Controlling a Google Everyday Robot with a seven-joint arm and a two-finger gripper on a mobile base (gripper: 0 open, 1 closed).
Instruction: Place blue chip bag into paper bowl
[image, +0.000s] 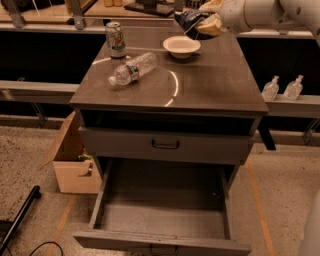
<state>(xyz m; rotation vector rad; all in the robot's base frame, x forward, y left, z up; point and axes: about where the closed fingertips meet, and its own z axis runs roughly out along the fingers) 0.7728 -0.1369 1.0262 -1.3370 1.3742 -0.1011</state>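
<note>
Next, my gripper lets go of the blue chip bag in the white paper bowl (178, 42), toward the rim nearest the soda can.
The white paper bowl (181, 46) sits upright at the back of the dark table top (210, 85). My gripper (201, 22) is in the air just above and behind the bowl's right side. It is shut on the crinkled blue chip bag (188, 18), which hangs clear of the table and does not touch the bowl. Part of the bag is hidden behind the cream fingers (212, 25).
A soda can (115, 39) stands at the back left. A clear water bottle (133, 68) lies on its side left of centre. The bottom drawer (162, 220) is pulled open toward me. A cardboard box (75, 160) stands on the floor at left. Two small bottles (282, 88) stand on a ledge at right.
</note>
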